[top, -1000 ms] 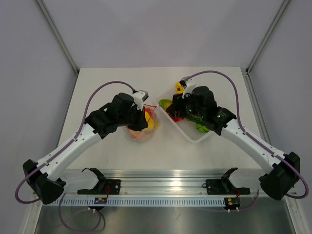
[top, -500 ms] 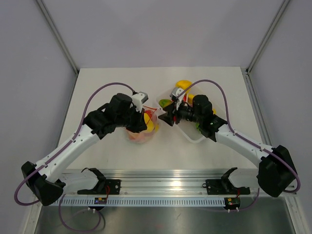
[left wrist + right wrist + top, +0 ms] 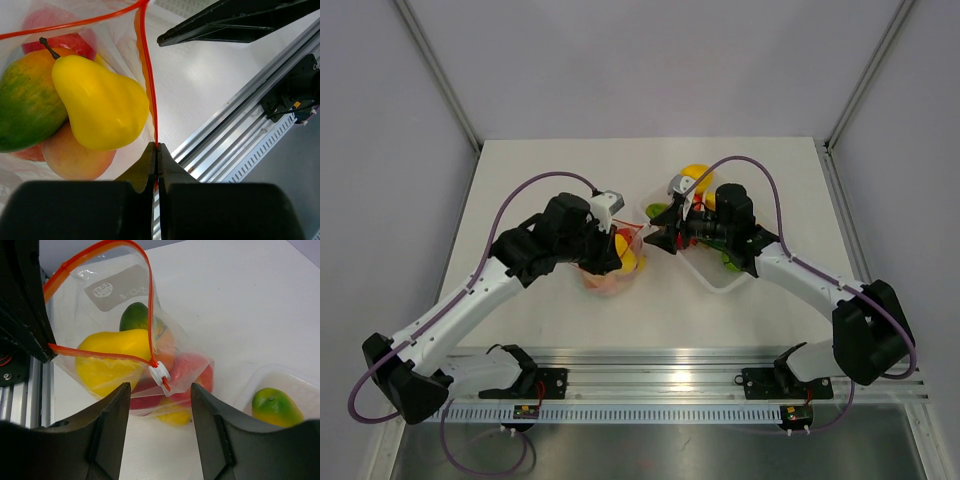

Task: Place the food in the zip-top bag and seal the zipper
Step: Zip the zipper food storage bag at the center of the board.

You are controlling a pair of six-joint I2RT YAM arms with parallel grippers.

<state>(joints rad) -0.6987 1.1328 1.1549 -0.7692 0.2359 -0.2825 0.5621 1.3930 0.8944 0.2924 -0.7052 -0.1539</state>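
Observation:
The slider is at the end of the zipper and its short tail hangs free, so the robot's right gripper should pinch that tail [image 3: 166, 385] before the left gripper pulls the slider.
The clear zip-top bag [image 3: 610, 262] lies mid-table with its mouth open, holding toy food: a yellow pear [image 3: 100, 107], a green-orange mango [image 3: 27, 107] and red fruit. Its orange-red zipper [image 3: 100, 356] rims the mouth, with a white slider [image 3: 159, 375] at one end. My left gripper [image 3: 156, 150] is shut on one side of the zipper, partway along it. My right gripper [image 3: 160, 392] is open and empty, its jaws on either side of the slider, just short of it. More food lies in the white tray [image 3: 715, 280], including a green-yellow fruit [image 3: 276, 407].
Yellow and green toy fruits [image 3: 695, 178] sit at the tray's far end, partly hidden by my right arm. The aluminium rail [image 3: 650, 375] runs along the table's near edge. Frame posts stand at the back corners.
My right gripper has left the tray and swung left to the bag's mouth. The left gripper has held its grip on the zipper with little movement.

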